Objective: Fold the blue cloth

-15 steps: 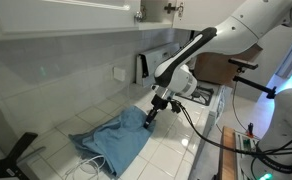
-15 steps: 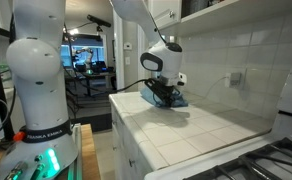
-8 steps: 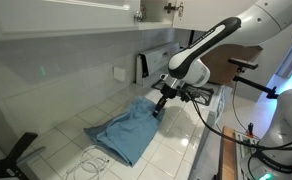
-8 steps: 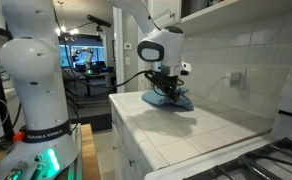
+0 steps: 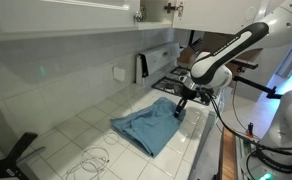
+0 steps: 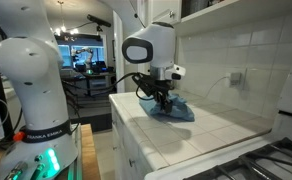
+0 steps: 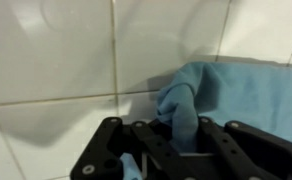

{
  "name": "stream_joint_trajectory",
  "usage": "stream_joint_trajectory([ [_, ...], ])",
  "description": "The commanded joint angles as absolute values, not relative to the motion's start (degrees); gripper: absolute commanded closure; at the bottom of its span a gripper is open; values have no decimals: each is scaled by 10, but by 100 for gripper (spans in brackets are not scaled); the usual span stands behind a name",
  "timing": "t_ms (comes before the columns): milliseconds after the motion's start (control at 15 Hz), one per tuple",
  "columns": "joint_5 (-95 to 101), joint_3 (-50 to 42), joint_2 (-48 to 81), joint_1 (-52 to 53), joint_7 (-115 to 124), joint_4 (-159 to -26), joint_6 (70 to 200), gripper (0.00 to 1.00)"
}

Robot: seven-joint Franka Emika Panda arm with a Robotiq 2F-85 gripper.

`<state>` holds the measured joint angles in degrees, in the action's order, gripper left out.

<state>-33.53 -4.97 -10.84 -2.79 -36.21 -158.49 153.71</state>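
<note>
The lifted corner, now just above the tiles, will be let go by my gripper on the blue cloth's side (image 5: 167, 125) that faces the counter edge.
The blue cloth (image 5: 154, 124) lies wrinkled on the white tiled counter, with one corner lifted. My gripper (image 5: 180, 111) is shut on that corner at the cloth's right end, just above the tiles. In an exterior view the cloth (image 6: 178, 110) trails behind my gripper (image 6: 161, 100) toward the counter's far end. In the wrist view a pinched fold of the cloth (image 7: 183, 112) rises between the black fingers (image 7: 144, 140) of my gripper (image 7: 184, 146), and the rest spreads to the right.
A thin white coiled cable (image 5: 91, 159) lies on the tiles left of the cloth. A wall outlet (image 5: 119, 72) and a white appliance (image 5: 143, 66) stand at the back. The counter edge (image 5: 201, 140) runs close to the gripper. A stove (image 6: 276, 160) shows at lower right.
My gripper has moved to the right along the counter, toward its edge, dragging the blue cloth with it. The cloth now lies away from the cable.
</note>
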Motion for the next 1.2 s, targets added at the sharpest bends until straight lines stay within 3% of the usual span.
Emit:
stream_joint_trajectory([
  [0,-191,-81,-132,-79,-257,-1584,1547,98],
  [267,-26,-92,-144,-131,-163,-1571,1539,98],
  [667,158,-14,-224,-130,-56,-1588,1522,98],
  [867,183,25,-247,-104,-39,-1571,1507,98],
  [1133,98,14,-255,14,-107,-1572,1496,98],
])
